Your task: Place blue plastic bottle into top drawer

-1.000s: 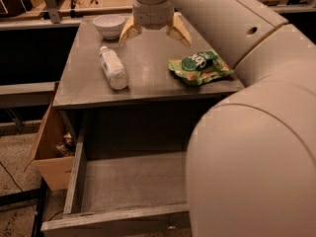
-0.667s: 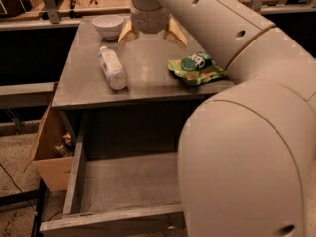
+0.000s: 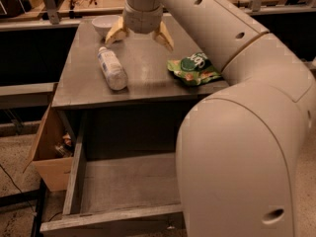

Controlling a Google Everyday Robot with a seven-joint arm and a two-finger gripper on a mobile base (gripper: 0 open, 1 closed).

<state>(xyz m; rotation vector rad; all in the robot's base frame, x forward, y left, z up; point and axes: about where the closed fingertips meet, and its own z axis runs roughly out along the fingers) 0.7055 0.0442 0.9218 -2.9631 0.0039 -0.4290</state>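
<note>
Next, my gripper closes on the cap end (image 3: 103, 53) of the blue plastic bottle, which is the end that points toward the white bowl.
The clear plastic bottle (image 3: 111, 68) lies on its side on the grey cabinet top (image 3: 148, 73), left of centre, its cap toward the back. The gripper (image 3: 140, 35) hangs over the back of the cabinet top, to the right of and behind the bottle, apart from it. Its two yellowish fingers (image 3: 115, 32) are spread wide and hold nothing. The top drawer (image 3: 123, 191) is pulled out below the cabinet top, with bare grey wood inside. My large cream arm hides the drawer's right part.
A white bowl (image 3: 104, 24) sits at the back left of the cabinet top. A green snack bag (image 3: 193, 70) lies at the right. A brown cardboard box (image 3: 47, 147) stands on the floor left of the drawer. Cluttered tables stand behind.
The arm has shifted left and the gripper has moved slightly left over the back of the cabinet top. The bottle, bowl and bag have not moved.
</note>
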